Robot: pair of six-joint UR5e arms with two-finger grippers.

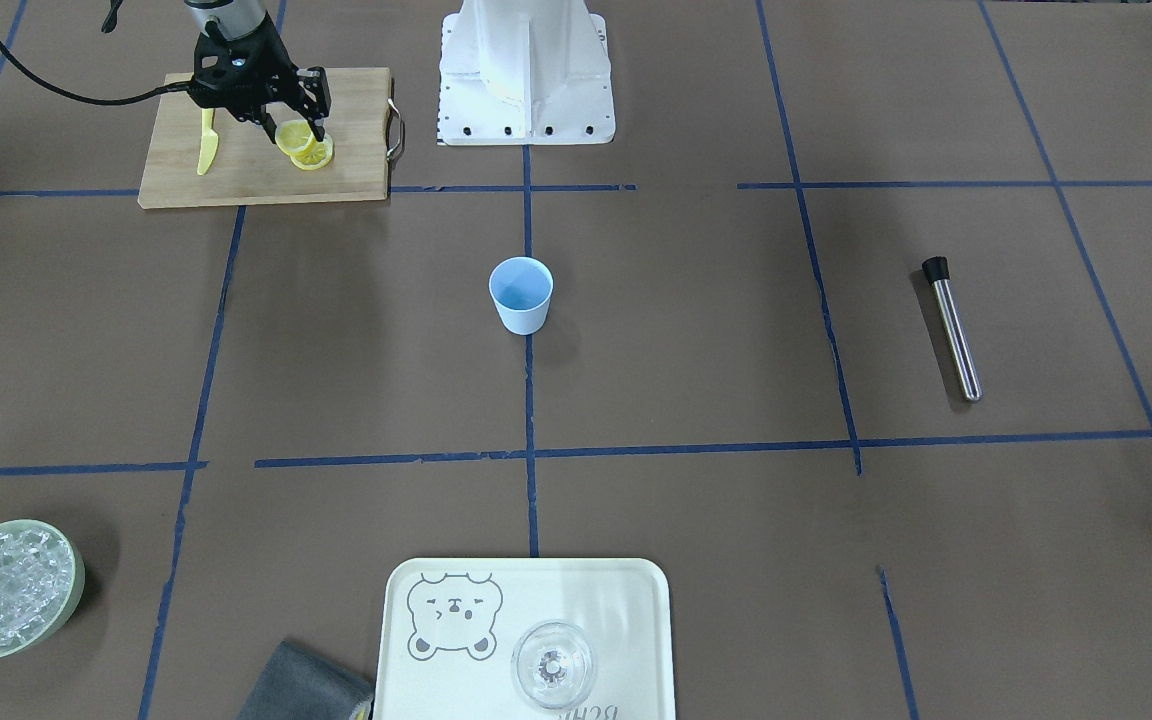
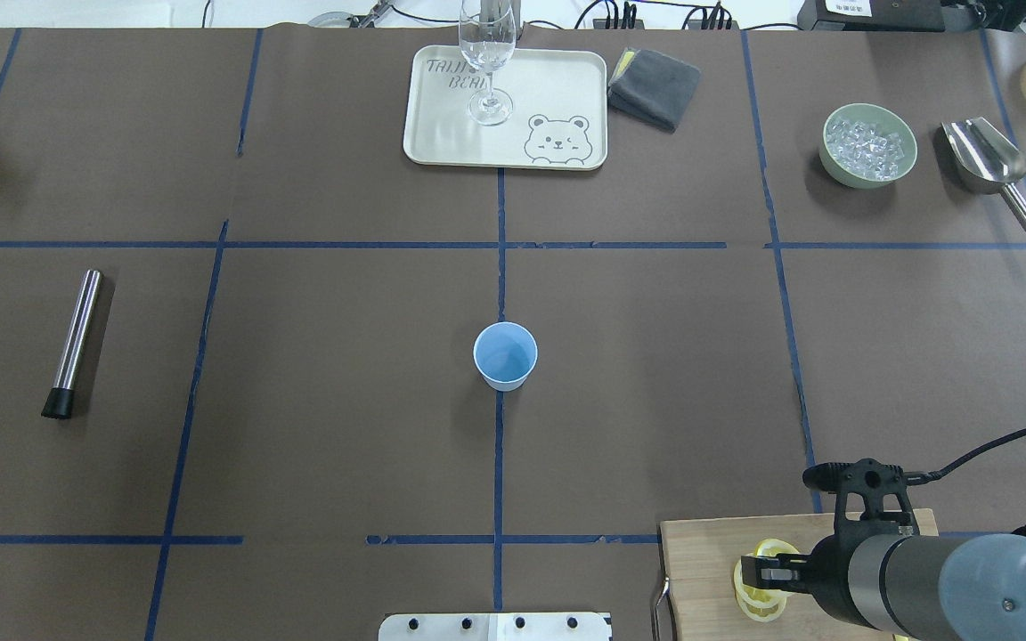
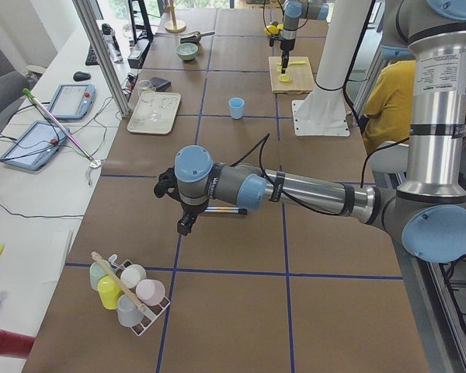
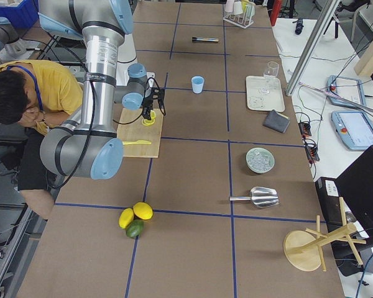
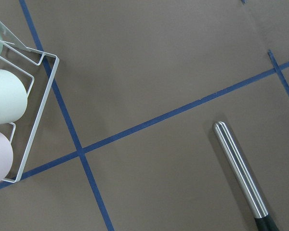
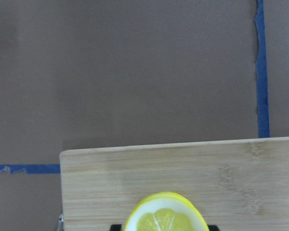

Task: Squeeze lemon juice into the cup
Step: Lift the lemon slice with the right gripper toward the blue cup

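The steel rod is next for my left gripper, which should go to it and close on its shiny metal part [image 1: 962, 355] [image 5: 236, 160] near the rounded end, away from its black tip.
The lemon [image 1: 291, 138], a thin yellow slice, stands tilted between the fingers of my right gripper [image 1: 300, 137] just above the wooden cutting board [image 1: 356, 130]. The right wrist view shows its pale segmented face [image 6: 166, 219] upright between the fingers. A second slice [image 1: 318, 155] lies flat on the board just beside it. The light-blue cup [image 1: 521, 293] stands upright and empty at the table's middle, far from the board; it also shows in the overhead view [image 2: 505, 355]. My left gripper [image 3: 184, 227] hangs over the table near a steel rod; I cannot tell whether it is open or shut.
A yellow knife [image 1: 206, 142] lies on the board. A steel rod with a black tip [image 1: 953, 330] lies on the robot's left side. At the far edge are a bear tray [image 1: 626, 600] with a clear glass [image 1: 553, 665], a green ice bowl [image 1: 6, 590] and a grey cloth [image 1: 301, 685]. A wire cup rack [image 5: 24, 106] sits near my left wrist.
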